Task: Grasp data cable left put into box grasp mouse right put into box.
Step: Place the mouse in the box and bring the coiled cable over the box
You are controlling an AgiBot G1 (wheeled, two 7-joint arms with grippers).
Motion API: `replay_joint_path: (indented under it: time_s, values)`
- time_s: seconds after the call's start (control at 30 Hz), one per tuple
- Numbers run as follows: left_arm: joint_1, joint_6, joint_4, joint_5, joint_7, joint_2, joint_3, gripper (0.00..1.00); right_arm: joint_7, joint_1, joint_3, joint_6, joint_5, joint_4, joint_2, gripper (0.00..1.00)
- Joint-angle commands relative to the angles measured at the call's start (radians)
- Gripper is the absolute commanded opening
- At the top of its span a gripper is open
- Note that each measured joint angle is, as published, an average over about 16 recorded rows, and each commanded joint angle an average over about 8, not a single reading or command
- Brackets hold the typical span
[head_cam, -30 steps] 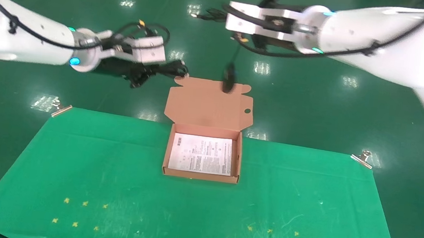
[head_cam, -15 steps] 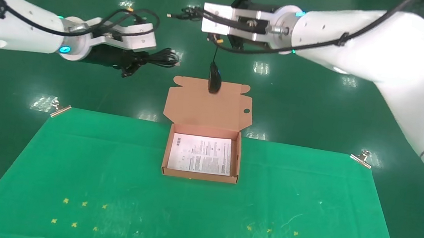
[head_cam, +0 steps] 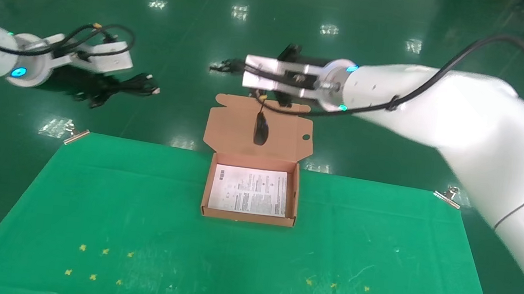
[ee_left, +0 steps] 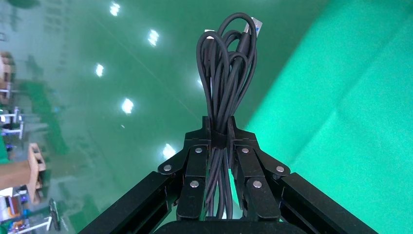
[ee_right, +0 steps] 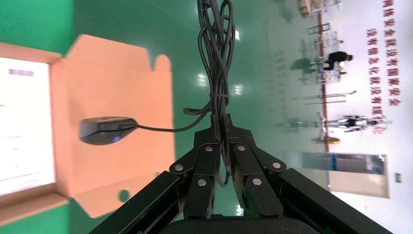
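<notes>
Next, I release the mouse, now hanging in front of the lid, with my right gripper inside the box, on the white printed sheet [head_cam: 238, 193] near its barcode.
The box [head_cam: 205, 187] sits open at the far middle of the green cloth, its lid [head_cam: 232, 129] standing back and a white printed sheet on its floor. My right gripper [head_cam: 241, 68] is above the lid, shut on the mouse's bundled cord [ee_right: 216, 58]. The mouse [head_cam: 261, 130] hangs by its cord in front of the lid, above the box's far edge; it shows in the right wrist view [ee_right: 104, 130] with a blue spot. My left gripper [head_cam: 115, 87] is off the table's far left, shut on the data cable [head_cam: 139, 88], a looped black bundle [ee_left: 226, 63].
The green cloth [head_cam: 90, 207] covers the table, held by metal clips at the far left corner [head_cam: 76, 134] and far right corner [head_cam: 447, 195]. Small yellow crosses mark the near cloth. Shiny green floor lies beyond the table.
My right arm has come down and nearer, lowering the mouse in front of the lid. My left arm has swung left and away from the box with the cable.
</notes>
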Motion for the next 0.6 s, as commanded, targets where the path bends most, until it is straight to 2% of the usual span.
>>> replay_joint_path:
  time_s: [0.03,0.6]
  values:
    - [0.002,0.007,-0.003,0.016,-0.018,-0.011,0.006,0.0,0.012,-0.009,-0.013,0.001,0.004,0.004,-0.001,0.0]
    - [0.023,0.053,-0.098,0.049,-0.092,-0.059,0.016,0.0,0.129,-0.073,-0.161,0.041,0.076,0.069,-0.01,0.0]
